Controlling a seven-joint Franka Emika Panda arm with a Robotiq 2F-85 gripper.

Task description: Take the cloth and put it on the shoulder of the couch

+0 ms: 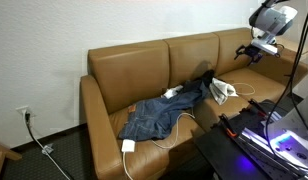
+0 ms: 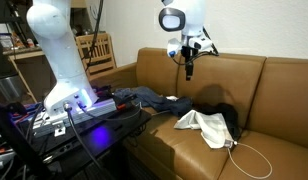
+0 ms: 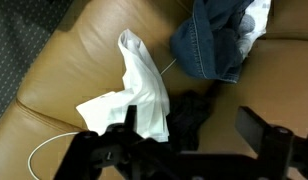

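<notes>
The white cloth's middle (image 1: 225, 89) (image 3: 137, 96), where its narrow part widens next to the black cloth, is the next place my gripper needs to go to and close.
A white cloth (image 1: 223, 91) lies crumpled on the seat of a brown leather couch (image 1: 134, 65). It also shows in the other exterior view (image 2: 206, 125) and in the wrist view (image 3: 144, 85). A black cloth (image 3: 189, 112) lies right beside it, and blue jeans (image 3: 214, 40) are spread further along the seat. My gripper (image 1: 256, 50) hangs in the air well above the couch (image 2: 244, 75), open and empty, apart from every cloth. In the wrist view its two fingers frame the black cloth, with the gripper (image 3: 189, 135) to the right of the white cloth.
A white cable (image 2: 249, 160) and charger (image 1: 128, 146) lie on the seat. A dark table with cables and lit equipment (image 1: 249, 135) stands in front of the couch. The robot base (image 2: 64, 95) and a wooden chair (image 2: 94, 50) stand beside it.
</notes>
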